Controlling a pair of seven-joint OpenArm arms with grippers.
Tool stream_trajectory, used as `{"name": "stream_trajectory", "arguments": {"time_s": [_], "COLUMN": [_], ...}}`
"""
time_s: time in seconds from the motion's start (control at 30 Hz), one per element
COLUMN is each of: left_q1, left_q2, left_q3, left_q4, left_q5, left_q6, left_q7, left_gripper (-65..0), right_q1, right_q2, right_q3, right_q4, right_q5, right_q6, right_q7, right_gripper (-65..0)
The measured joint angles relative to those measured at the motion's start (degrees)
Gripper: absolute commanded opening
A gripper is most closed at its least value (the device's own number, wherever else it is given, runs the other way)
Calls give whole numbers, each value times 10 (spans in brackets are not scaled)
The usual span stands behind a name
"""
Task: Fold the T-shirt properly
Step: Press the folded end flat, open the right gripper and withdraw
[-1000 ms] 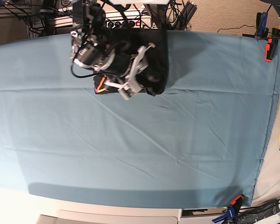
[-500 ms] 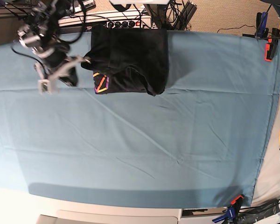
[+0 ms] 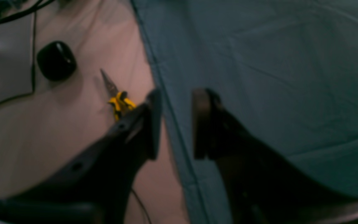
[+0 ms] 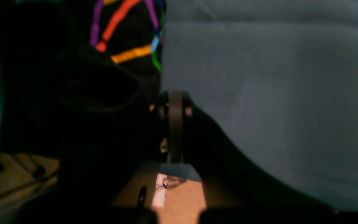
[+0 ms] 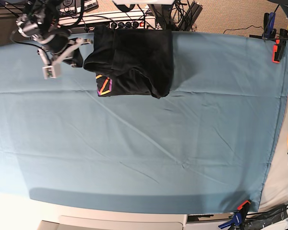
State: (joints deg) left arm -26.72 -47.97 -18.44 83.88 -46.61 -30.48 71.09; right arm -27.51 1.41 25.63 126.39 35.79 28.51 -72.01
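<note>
The robot's right gripper needs to release the loose edge of the black T-shirt on the middle of the shirt's body (image 5: 143, 56).
The black T-shirt (image 5: 134, 60) lies folded at the back of the teal sheet, with rainbow-coloured lines (image 5: 104, 85) showing at its front left corner. My right gripper (image 5: 80, 53) hangs just off the shirt's left edge. In the right wrist view its pads (image 4: 176, 124) are pressed together, with the dark shirt (image 4: 73, 77) right beside them on the left and nothing visible between them. My left gripper (image 3: 172, 124) is open and empty above the sheet's side edge; it is out of the base view.
The teal sheet (image 5: 144, 143) covers the table and is clamped at its corners (image 5: 277, 50). Yellow pliers (image 3: 120, 103) and a black knob (image 3: 56, 60) lie on the bare table beside the sheet. Cables and equipment line the back edge (image 5: 129, 21).
My right arm swung off the top of the shirt to the left, then moved back up toward the far edge beside the shirt. The shirt stayed folded in place.
</note>
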Motion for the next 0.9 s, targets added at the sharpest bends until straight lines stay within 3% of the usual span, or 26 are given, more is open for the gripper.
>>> {"name": "stream_trajectory", "arguments": {"time_s": [0.53, 0.8, 0.9], "left_q1": [0, 0, 0], "left_q2": [0, 0, 0], "left_q3": [0, 0, 0], "left_q4": [0, 0, 0], "left_q5": [0, 0, 0], "left_q6": [0, 0, 0], "left_q7": [0, 0, 0], "left_gripper": [-469, -469, -469], "right_q1": [-3, -3, -3], "right_q2": [0, 0, 0], "right_q3": [-249, -343, -370], "right_q4": [0, 0, 0], "right_q5": [-68, -69, -69], "right_q6": [-11, 31, 65], "right_q7": [2, 1, 0], "right_gripper": [-650, -650, -650]}}
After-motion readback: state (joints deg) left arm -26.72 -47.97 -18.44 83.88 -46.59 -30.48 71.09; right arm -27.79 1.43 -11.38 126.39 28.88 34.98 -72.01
